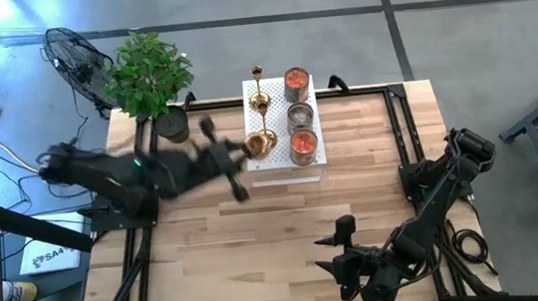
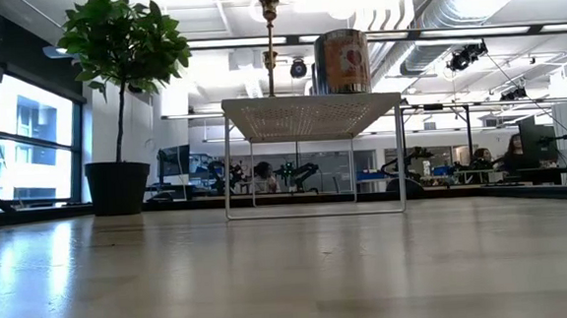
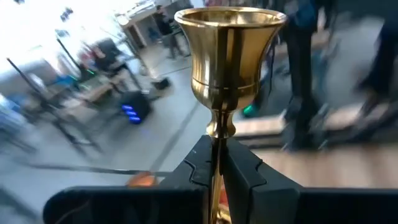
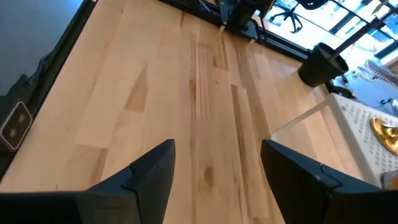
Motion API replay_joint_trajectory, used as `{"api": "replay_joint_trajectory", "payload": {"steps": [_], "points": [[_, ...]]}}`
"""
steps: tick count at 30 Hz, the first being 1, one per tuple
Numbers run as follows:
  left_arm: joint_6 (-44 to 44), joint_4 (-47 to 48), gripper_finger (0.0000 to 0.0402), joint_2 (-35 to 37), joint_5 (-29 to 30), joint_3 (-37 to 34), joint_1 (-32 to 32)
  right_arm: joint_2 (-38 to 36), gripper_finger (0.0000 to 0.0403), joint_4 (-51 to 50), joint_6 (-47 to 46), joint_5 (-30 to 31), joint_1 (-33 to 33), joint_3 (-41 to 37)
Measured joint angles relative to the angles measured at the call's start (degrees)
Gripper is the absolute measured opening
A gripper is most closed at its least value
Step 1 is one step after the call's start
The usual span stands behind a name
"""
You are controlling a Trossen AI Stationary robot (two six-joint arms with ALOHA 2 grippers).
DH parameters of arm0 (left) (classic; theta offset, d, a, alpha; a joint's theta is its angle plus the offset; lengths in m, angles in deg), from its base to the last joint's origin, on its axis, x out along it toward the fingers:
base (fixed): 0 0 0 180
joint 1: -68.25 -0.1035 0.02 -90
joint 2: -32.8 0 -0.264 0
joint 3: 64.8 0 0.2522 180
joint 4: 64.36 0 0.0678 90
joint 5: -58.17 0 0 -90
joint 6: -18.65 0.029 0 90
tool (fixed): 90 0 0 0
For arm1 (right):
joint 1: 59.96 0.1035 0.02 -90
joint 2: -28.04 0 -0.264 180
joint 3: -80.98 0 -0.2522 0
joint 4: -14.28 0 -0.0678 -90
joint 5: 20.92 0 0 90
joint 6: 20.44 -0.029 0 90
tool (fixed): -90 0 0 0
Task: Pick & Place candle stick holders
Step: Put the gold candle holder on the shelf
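Note:
My left gripper has the candle stick holder. It will let go of it on the white stand's near end (image 1: 271, 159), beside the nearest candle jar.
A white perforated stand (image 1: 287, 169) is at the table's far middle. Two gold candle stick holders (image 1: 257, 75) (image 1: 260, 102) stand on its left side. My left gripper (image 1: 249, 150) reaches in from the left and is shut on another holder (image 1: 261, 143) at the stand's left edge. That holder's flared cup (image 3: 230, 56) rises above the fingers in the left wrist view. My right gripper (image 1: 338, 255) is open near the table's near edge, over bare wood (image 4: 217, 180), touching nothing. My left gripper pinches the slim stem (image 3: 217, 146) of the candle stick holder between its two fingers (image 3: 198, 167), just below the knob under the cup. The fingers come level from the table's left and lie across the stem. The holder is tilted, and its base is clear of the stand.
Three candle jars (image 1: 300, 117) stand in a row on the stand's right side. A potted plant (image 1: 153, 77) is at the far left corner, with a fan (image 1: 73, 53) beyond it. Black frame rails (image 1: 402, 126) run along the table's sides. Bare wood (image 1: 258, 232) lies between the arms.

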Motion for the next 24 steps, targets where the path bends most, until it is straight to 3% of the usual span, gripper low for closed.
{"api": "replay_joint_trajectory", "payload": {"steps": [4,7,15,24], "points": [[-11.38,0.29,0.0009,6.33,-16.73,-3.51,-8.14,0.00,0.0232,-1.65,-2.47,-0.21,0.00,0.00],[-16.04,-2.59,0.0009,8.68,-24.88,-9.18,-12.27,0.00,0.0232,-3.70,-4.79,-0.21,0.00,0.00],[-15.16,-22.26,0.0009,9.49,-27.77,-27.48,-13.90,0.00,0.0231,-5.21,-6.70,-0.15,0.00,0.00],[-19.05,-28.52,0.0009,8.67,-33.08,-34.65,-21.10,0.00,0.0232,-5.17,-6.63,0.61,-0.17,0.00]]}}
